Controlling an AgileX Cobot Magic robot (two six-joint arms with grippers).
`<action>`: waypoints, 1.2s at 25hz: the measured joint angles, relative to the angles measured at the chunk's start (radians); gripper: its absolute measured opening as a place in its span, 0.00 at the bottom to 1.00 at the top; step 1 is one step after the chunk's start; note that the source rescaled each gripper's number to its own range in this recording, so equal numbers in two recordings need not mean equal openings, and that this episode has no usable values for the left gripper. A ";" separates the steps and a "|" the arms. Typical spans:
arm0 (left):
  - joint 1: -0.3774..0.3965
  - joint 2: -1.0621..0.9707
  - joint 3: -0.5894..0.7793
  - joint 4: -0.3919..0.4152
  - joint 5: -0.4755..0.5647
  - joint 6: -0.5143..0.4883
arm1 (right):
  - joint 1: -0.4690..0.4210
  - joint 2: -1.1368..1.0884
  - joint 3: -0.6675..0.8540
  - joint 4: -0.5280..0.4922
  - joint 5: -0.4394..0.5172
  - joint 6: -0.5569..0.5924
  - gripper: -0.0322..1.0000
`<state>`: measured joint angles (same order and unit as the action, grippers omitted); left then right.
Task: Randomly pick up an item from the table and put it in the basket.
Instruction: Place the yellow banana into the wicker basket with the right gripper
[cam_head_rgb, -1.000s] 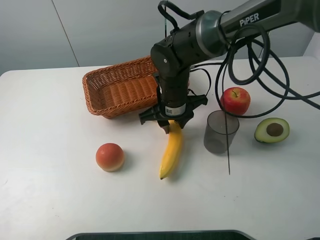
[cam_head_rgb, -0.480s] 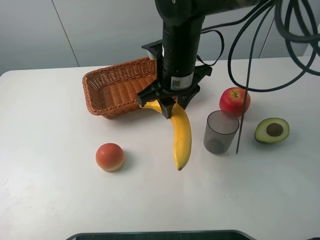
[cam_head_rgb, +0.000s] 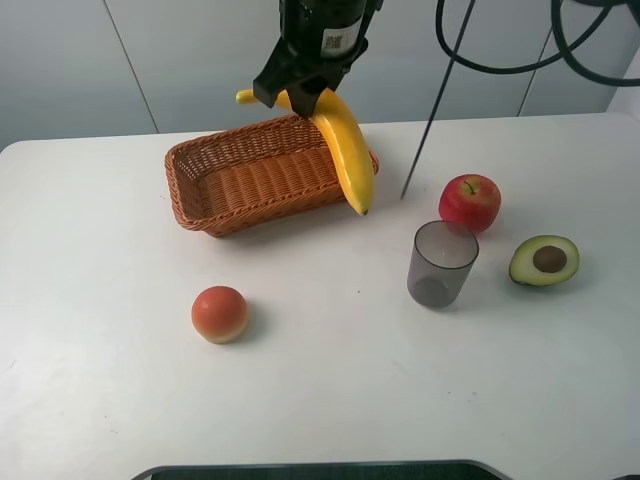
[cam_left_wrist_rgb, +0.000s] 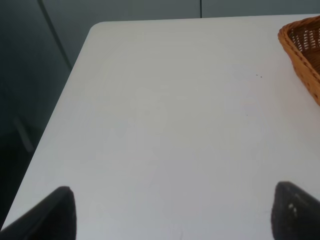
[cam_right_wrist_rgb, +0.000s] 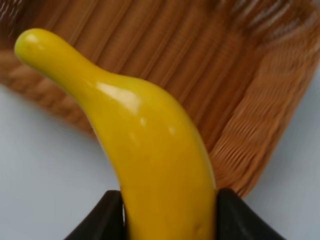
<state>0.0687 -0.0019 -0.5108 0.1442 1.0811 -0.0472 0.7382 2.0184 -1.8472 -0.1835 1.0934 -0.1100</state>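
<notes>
The robot's right gripper needs to release the banana on the middle of the wicker basket's bottom (cam_head_rgb: 284, 173), lengthwise between the basket's two ends.
My right gripper (cam_head_rgb: 303, 97) is shut on the long yellow banana (cam_head_rgb: 343, 150) and holds it in the air above the right end of the wicker basket (cam_head_rgb: 235, 175), which stands at the back of the white table (cam_head_rgb: 100, 380). The banana hangs tilted, its lower tip over the basket's right rim. In the right wrist view the banana (cam_right_wrist_rgb: 150, 145) sits between the two dark fingertips (cam_right_wrist_rgb: 100, 222) with the basket (cam_right_wrist_rgb: 235, 80) below it. My left gripper (cam_left_wrist_rgb: 172, 212) is open and empty over bare table near the table's left edge; the basket's rim (cam_left_wrist_rgb: 300, 50) shows beside it.
A round orange-pink fruit (cam_head_rgb: 220, 313) lies at the front left. A grey translucent cup (cam_head_rgb: 441, 263), a red apple (cam_head_rgb: 470, 201) and a halved avocado (cam_head_rgb: 544, 259) stand to the right of the basket. A thin dark cable (cam_head_rgb: 435, 100) hangs near the apple.
My right gripper has lifted the banana off the table and carried it up and back, from beside the cup to above the basket's right end.
</notes>
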 joint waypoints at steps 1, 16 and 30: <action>0.000 0.000 0.000 0.000 0.000 0.000 | 0.000 0.004 -0.008 -0.025 -0.035 -0.004 0.06; 0.000 0.000 0.000 0.000 0.000 0.000 | 0.007 0.114 -0.015 -0.287 -0.449 -0.066 0.06; 0.000 0.000 0.000 0.000 0.000 0.000 | 0.010 0.258 -0.017 -0.355 -0.518 -0.090 0.06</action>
<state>0.0687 -0.0019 -0.5108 0.1442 1.0811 -0.0472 0.7479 2.2765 -1.8645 -0.5385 0.5753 -0.2000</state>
